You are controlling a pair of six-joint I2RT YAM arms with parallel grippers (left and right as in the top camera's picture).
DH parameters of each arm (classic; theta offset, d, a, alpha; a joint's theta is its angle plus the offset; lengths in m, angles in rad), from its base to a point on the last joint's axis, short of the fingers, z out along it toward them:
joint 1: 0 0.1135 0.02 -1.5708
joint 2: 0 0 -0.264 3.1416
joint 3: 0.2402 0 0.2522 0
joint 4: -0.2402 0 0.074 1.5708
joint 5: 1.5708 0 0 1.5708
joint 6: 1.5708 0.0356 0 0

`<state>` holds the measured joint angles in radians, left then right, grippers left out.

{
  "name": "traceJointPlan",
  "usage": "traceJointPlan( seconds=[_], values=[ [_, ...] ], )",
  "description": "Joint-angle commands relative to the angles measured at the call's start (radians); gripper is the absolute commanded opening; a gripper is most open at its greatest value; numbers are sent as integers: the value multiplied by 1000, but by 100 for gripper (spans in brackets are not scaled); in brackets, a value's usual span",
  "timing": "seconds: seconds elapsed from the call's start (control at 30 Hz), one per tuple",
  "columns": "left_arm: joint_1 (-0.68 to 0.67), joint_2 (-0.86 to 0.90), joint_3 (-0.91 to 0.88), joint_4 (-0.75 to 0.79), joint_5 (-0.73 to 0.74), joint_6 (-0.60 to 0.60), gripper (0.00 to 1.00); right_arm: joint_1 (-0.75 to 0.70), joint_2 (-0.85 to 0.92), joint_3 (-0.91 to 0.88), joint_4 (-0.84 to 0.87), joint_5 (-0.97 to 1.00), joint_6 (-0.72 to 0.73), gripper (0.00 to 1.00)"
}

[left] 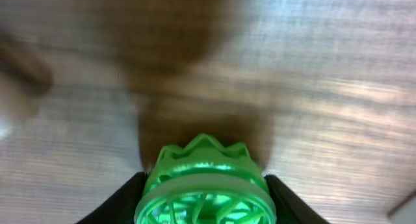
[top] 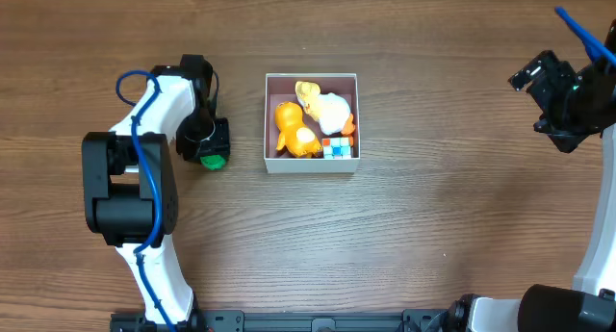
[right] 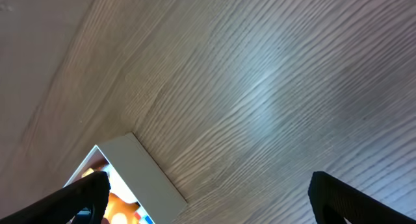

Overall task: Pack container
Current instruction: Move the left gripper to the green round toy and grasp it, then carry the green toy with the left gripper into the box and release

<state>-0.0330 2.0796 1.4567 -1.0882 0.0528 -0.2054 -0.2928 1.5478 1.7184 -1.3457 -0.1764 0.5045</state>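
I will use my left gripper to release the green lattice toy in the container (top: pixel 319 132), setting it between the orange toy and the multicoloured cube.
The container (top: pixel 270 120) is a shallow square box with white walls and a pink-brown inside, at the table's middle. It holds an orange toy (top: pixel 292 128), a white and yellow toy (top: pixel 327 107) and a small multicoloured cube (top: pixel 337 147). My left gripper (top: pixel 212 151) is left of the box and is shut on a green lattice toy (left: pixel 205 188), with a black finger on each side of it, close to the wood. My right gripper (top: pixel 553 87) is open and empty at the far right, well away from the box. A corner of the container (right: pixel 146 178) shows in the right wrist view.
The wooden table (top: pixel 443 217) fills the view. The left arm's white and black body (top: pixel 130 178) stands at the left, with a blue cable. The right arm's base (top: pixel 602 236) runs down the right edge.
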Motion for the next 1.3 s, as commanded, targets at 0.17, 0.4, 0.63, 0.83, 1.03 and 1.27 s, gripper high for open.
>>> traceJointPlan(
  seconds=[0.17, 0.4, 0.63, 0.83, 1.03, 1.27],
  values=[
    [-35, -145, 373, -188, 50, 26, 35, -2, 3, 2, 5, -1, 4, 100],
    [-328, -232, 395, -101, 21, -114, 36, -2, 3, 2, 5, -1, 4, 100],
    [-497, 26, 393, 29, -13, -226, 38, -2, 3, 2, 5, -1, 4, 100],
    [-533, 73, 394, 46, 34, -221, 50, -2, 3, 2, 5, -1, 4, 100],
    [-467, -47, 489, -96, 48, -190, 96, -2, 3, 2, 5, -1, 5, 100],
    [-203, -252, 574, -359, -111, -108, 100, -2, 3, 2, 5, -1, 4, 100]
  ],
)
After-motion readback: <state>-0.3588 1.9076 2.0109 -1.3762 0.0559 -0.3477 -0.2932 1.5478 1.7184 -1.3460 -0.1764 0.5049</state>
